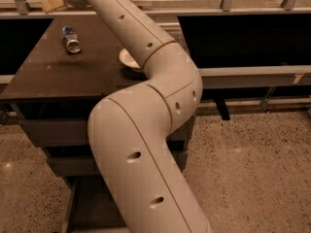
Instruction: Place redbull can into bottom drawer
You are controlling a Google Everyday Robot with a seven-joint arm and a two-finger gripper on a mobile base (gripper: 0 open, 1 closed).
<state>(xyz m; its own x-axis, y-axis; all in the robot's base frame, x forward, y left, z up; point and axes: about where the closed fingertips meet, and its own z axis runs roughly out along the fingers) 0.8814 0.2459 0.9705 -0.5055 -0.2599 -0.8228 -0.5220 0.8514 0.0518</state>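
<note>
Gripper next closes around the body (72,41) of the redbull can lying on the dark cabinet top, to lift it.
The redbull can (71,39), silver and blue, lies on its side at the back left of the dark cabinet top (58,76). My gripper (52,3) is at the top left edge of the view, above and just behind the can and apart from it; only its tan end shows. The bottom drawer (92,210) is pulled out at the lower left, and my arm (146,144) hides most of it. What shows of its floor holds nothing.
A white bowl (126,59) sits on the cabinet top, mostly hidden behind my arm. Two shut drawers (53,132) are above the open one. A metal rail and glass (243,4) run along the back. Speckled floor (252,174) lies to the right.
</note>
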